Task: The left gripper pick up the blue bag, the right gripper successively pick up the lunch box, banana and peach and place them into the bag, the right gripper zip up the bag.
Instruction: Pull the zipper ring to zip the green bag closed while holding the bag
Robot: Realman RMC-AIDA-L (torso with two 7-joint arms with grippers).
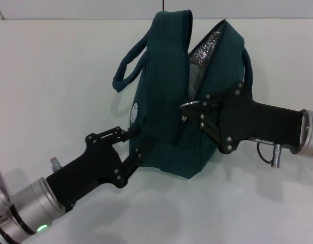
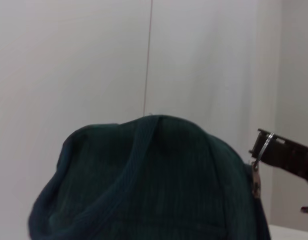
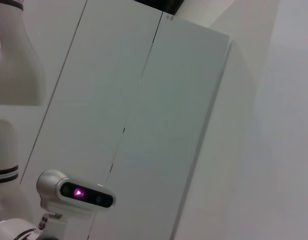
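My left gripper is open beside the blue bag's lower side, far below the open zipper, so that gripper should hold the bag's side higher, by the white logo (image 1: 134,112), to keep the zipping steady.
The blue bag (image 1: 166,127) stands upright on the white table, its top tilted and partly open so the silver lining (image 1: 203,48) shows. My left gripper (image 1: 135,144) is open beside the bag's lower left side, below the white logo (image 1: 134,113). From the right, my right gripper (image 1: 193,111) reaches the bag's front, shut on the zipper's metal ring pull (image 1: 189,104). In the left wrist view the bag (image 2: 154,185) fills the lower part, with the ring (image 2: 263,146) hanging at a black finger (image 2: 286,156) of the right gripper. The lunch box, banana and peach are out of view.
The white table (image 1: 55,76) spreads around the bag on all sides. One rope handle (image 1: 127,66) loops out to the left, the other (image 1: 247,61) to the right. The right wrist view shows white wall panels, my left arm and its wrist camera (image 3: 81,192).
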